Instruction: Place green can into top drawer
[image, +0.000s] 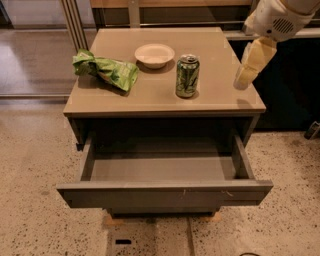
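I need to close on the upper part (188, 67) of the green can, just below its silver top.
The green can (187, 75) stands upright on the tabletop (150, 95), right of centre, with its silver top showing. The top drawer (165, 192) is pulled out wide under the tabletop, and its inside shows nothing in it. My gripper (248, 69) hangs from the white arm at the upper right, above the table's right edge. It is to the right of the can, apart from it, and holds nothing that I can see.
A bright green snack bag (106, 70) lies on the left of the tabletop. A small white bowl (154, 54) sits behind the can. Speckled floor surrounds the table, and a dark gap lies to its right.
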